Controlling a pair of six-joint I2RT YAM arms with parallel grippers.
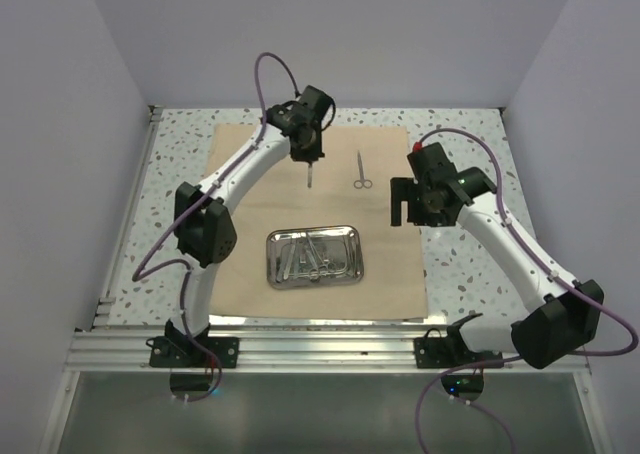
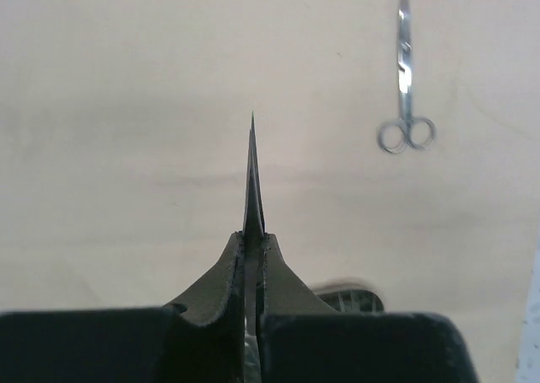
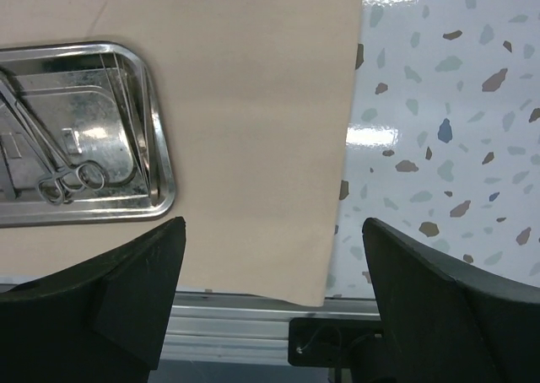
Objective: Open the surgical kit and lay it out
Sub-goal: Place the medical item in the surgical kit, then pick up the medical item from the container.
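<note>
The blade end of the scissors point(image 1: 310, 240) is in the steel tray, close to the tray's far edge. Next, my right gripper closes on it.
The tan cloth wrap point(image 1: 300, 224) lies spread flat on the table. The steel tray point(image 1: 345, 236) sits on its near middle with several slim instruments point(image 1: 305, 258) inside; it also shows in the right wrist view point(image 3: 160, 180). One pair of scissors point(image 1: 360, 171) lies on the far part of the cloth, also in the left wrist view point(image 2: 405, 88). My left gripper point(image 1: 311, 174) hovers left of those scissors, shut on a slim pointed instrument point(image 2: 253, 176) that sticks out ahead. My right gripper point(image 1: 410, 204) is open and empty above the cloth's right edge point(image 3: 337, 189).
The speckled tabletop point(image 1: 460, 274) shows around the cloth. An aluminium rail point(image 1: 330, 344) runs along the near edge, with the arm bases bolted to it. Walls close in the far and side edges.
</note>
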